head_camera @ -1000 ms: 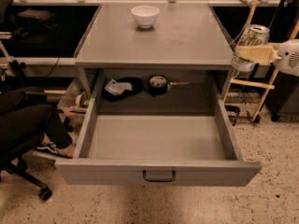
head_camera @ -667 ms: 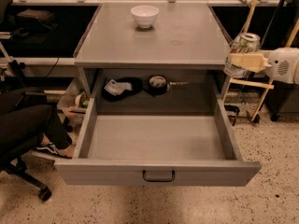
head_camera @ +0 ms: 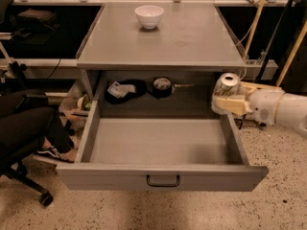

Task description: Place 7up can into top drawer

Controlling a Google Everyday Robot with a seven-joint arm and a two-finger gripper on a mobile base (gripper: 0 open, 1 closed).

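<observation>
I will open my gripper to let go of the 7up can on the drawer's grey bottom (head_camera: 186, 148), at a spot between its centre and my arm's side. The can now hangs above the drawer's corner.
The 7up can (head_camera: 226, 86) is upright, silver top showing, held in my gripper (head_camera: 227, 99) at the right. The gripper is shut on the can, with cream fingers (head_camera: 231, 104) around its lower part, and the white arm reaches in from the right edge. The can hangs over the back right corner of the top drawer (head_camera: 158, 143), just above its right wall. The drawer is pulled wide open, with a bare grey floor and a dark pull handle (head_camera: 163, 181) on its front panel.
A white bowl (head_camera: 149, 16) stands on the grey cabinet top (head_camera: 192, 42). Dark items (head_camera: 125, 90) lie on the shelf behind the drawer. A seated person's leg and an office chair (head_camera: 24, 133) are at the left. Wooden poles stand at the back right.
My gripper has carried the can down and to the left, from beside the cabinet's right edge to over the drawer's back right corner.
</observation>
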